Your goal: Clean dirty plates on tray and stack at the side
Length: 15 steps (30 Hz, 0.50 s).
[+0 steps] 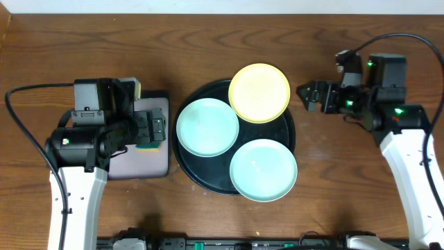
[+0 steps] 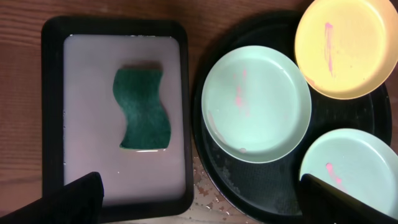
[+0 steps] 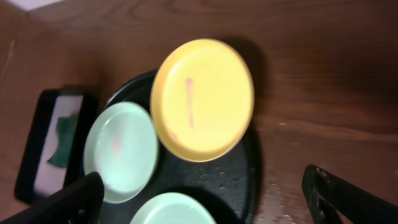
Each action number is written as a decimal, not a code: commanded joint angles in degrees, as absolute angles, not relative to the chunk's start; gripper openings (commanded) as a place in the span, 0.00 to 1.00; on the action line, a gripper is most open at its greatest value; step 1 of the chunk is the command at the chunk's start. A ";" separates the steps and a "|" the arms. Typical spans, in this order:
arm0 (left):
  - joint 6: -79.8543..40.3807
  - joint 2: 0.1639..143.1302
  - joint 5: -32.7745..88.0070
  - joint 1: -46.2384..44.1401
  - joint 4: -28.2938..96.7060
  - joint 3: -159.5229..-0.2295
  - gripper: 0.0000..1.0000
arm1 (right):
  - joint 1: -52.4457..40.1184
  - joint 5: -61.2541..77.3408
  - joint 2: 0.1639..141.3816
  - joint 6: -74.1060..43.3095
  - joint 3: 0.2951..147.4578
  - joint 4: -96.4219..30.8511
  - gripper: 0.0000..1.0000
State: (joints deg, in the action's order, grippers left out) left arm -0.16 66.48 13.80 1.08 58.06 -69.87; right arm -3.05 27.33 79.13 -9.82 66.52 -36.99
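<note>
Next, I close my right gripper on the rim of the mint plate nearest the green sponge, on the plate's side (image 1: 238, 129) (image 3: 157, 153) that is toward the middle of the black tray.
The round black tray (image 1: 191, 163) lies mid-table with three plates on it. A mint plate (image 1: 207, 127) sits at its left, a yellow plate (image 1: 259, 92) at the back and over the rim, another mint plate (image 1: 263, 170) at the front right. In the left wrist view the left mint plate (image 2: 256, 104), the yellow plate (image 2: 346, 46) and the other mint plate (image 2: 348, 165) carry pink smears. My left gripper (image 1: 158, 130) is open and empty between the small tray and the black tray. My right gripper (image 1: 310, 96) is open and empty, right of the yellow plate (image 3: 202, 96).
A rectangular black-rimmed tray with a pale pink inside (image 2: 81, 112) lies left of the round tray and holds a green sponge (image 2: 144, 109). Water drops lie on the wood (image 2: 205, 193) between the two trays. Black cables run at both table sides.
</note>
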 commanded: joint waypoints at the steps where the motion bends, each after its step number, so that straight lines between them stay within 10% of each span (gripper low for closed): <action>1: -0.30 66.61 12.62 1.21 58.04 -71.07 0.99 | -7.18 29.71 80.75 -10.28 67.72 -36.29 0.99; 15: -8.49 71.40 2.31 7.97 61.39 -71.07 0.99 | -29.71 7.55 96.20 -19.53 82.04 -44.91 0.77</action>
